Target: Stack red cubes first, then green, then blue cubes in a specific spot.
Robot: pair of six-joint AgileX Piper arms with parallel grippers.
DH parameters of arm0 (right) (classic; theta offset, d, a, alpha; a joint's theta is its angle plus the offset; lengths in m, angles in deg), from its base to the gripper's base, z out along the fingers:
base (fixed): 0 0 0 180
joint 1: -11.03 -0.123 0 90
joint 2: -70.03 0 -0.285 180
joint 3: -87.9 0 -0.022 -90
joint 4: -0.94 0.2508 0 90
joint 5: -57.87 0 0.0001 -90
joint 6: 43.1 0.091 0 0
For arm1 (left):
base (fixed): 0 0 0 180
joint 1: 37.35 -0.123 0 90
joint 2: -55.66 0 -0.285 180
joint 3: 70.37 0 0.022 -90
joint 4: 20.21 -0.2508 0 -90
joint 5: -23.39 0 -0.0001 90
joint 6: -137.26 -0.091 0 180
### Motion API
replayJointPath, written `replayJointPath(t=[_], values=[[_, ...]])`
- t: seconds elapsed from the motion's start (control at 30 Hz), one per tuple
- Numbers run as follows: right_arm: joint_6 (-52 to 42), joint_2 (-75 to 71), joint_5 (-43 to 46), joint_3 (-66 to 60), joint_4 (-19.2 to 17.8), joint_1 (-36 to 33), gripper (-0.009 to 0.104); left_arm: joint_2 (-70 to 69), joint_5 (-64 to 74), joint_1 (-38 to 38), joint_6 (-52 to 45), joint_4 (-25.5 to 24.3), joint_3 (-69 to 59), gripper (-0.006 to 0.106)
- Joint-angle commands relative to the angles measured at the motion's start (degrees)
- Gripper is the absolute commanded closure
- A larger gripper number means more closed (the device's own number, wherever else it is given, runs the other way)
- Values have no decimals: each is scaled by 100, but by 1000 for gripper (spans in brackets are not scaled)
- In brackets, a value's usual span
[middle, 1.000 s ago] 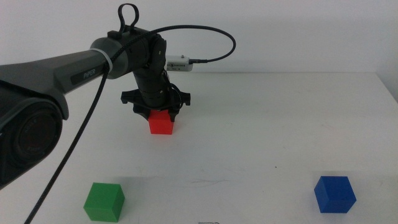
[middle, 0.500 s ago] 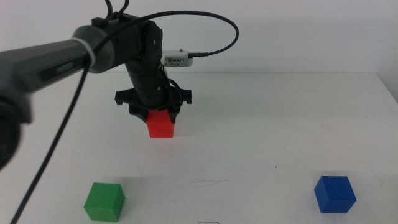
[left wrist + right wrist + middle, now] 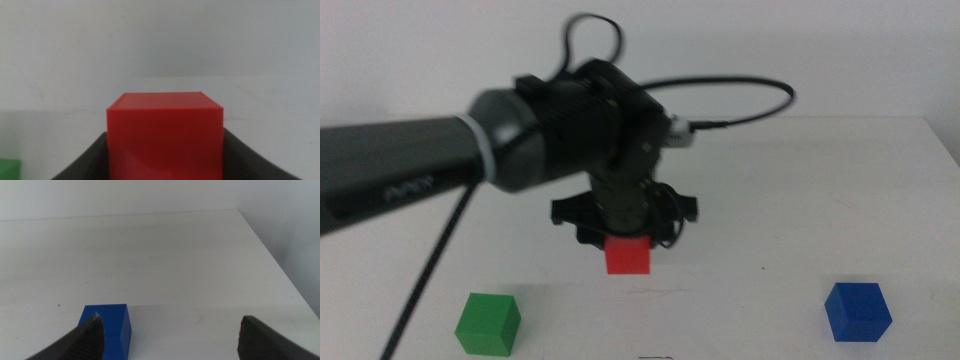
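Note:
My left gripper needs to let go of the red cube on the table (image 3: 653, 266) between the green and blue cubes, slightly behind them.
My left gripper (image 3: 626, 245) is shut on the red cube (image 3: 627, 256), holding it just above the white table near the middle front. In the left wrist view the red cube (image 3: 165, 134) fills the space between the two dark jaws. On the table at the front left rests the green cube (image 3: 488, 323), whose corner (image 3: 10, 169) also shows in the left wrist view. At the front right lies the blue cube (image 3: 858, 311). My right gripper (image 3: 170, 335) is open, off the middle view, with the blue cube (image 3: 107, 330) next to one of its jaws.
The left arm's thick grey body (image 3: 430, 165) and its black cable (image 3: 740, 95) stretch across the left half of the table. The table's right edge (image 3: 270, 260) runs close by the right gripper.
The left gripper has carried the red cube from the back of the table forward and to the right, toward the middle front. The green and blue cubes have stayed put.

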Motion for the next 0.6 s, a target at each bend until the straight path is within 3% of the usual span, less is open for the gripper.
replayJointPath(t=[0.0, 0.57], values=[[-50, -131, 418, 149, -52, 17, 15, -219, -105, 239, 355, -297, 132, 102], [-50, -131, 417, 149, -52, 16, 15, 368, -849, 326, 703, -304, 137, 102]])
